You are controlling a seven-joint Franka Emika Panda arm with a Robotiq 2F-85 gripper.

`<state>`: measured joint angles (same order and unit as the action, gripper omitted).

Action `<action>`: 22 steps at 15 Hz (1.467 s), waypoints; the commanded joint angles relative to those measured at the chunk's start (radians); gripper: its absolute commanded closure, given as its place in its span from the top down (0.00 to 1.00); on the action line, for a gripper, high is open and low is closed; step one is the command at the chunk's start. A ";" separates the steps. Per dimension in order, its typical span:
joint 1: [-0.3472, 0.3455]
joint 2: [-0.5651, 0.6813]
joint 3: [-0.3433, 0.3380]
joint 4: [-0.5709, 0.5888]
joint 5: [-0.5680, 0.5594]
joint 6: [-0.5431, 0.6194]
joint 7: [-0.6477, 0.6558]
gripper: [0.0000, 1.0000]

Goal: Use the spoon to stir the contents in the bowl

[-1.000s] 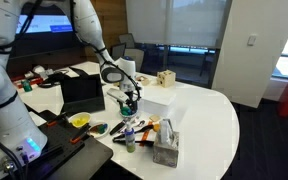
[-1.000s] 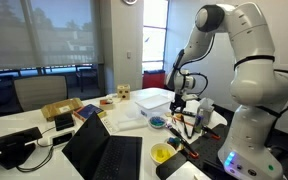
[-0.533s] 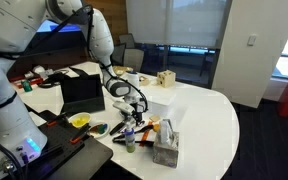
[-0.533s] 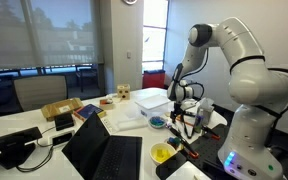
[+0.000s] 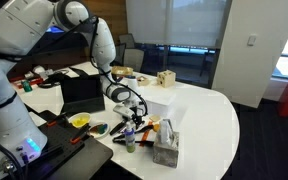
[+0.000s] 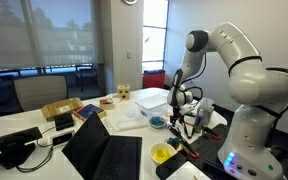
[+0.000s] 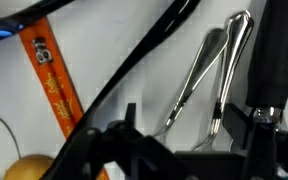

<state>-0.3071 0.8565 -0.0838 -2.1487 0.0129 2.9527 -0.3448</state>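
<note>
My gripper will move over and take only the metal handle farther from the black handle (image 7: 201, 70), because slim metal handles lie side by side within its open fingers.
The white bowl (image 6: 158, 122) sits on the white table, in front of the laptop; in one exterior view it is in plain sight. My gripper (image 6: 188, 108) hangs low over the cluttered strip beside the bowl, seen also in an exterior view (image 5: 135, 107). In the wrist view my gripper (image 7: 194, 125) is open, its two dark fingers on either side of slim shiny metal utensil handles (image 7: 199, 72) that lie on the white table. I cannot tell which of them is the spoon. Nothing is held.
A small yellow dish (image 6: 162, 153) stands near the table's front. An open laptop (image 6: 102, 152) is next to it. An orange strip (image 7: 50, 85) lies beside the utensils. A bottle and a tissue box (image 5: 165, 146) crowd the table edge. A clear box (image 6: 152, 98) stands behind the bowl.
My arm has bent and lowered. The gripper has moved mostly straight down to the utensils beside the bowl. It stays empty.
</note>
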 commanded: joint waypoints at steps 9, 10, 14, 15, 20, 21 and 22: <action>0.003 0.023 -0.034 -0.010 -0.040 0.026 0.051 0.00; 0.003 0.026 -0.038 -0.010 -0.041 0.026 0.052 0.00; 0.006 0.034 -0.048 -0.006 -0.041 0.024 0.067 0.01; 0.007 0.035 -0.049 -0.005 -0.041 0.024 0.069 0.01; 0.001 0.020 -0.041 -0.012 -0.038 0.019 0.077 0.19; 0.002 0.019 -0.042 -0.013 -0.038 0.016 0.078 0.31; 0.002 0.023 -0.046 -0.010 -0.039 0.013 0.079 0.37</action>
<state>-0.3059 0.8717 -0.1171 -2.1533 0.0068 2.9542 -0.3069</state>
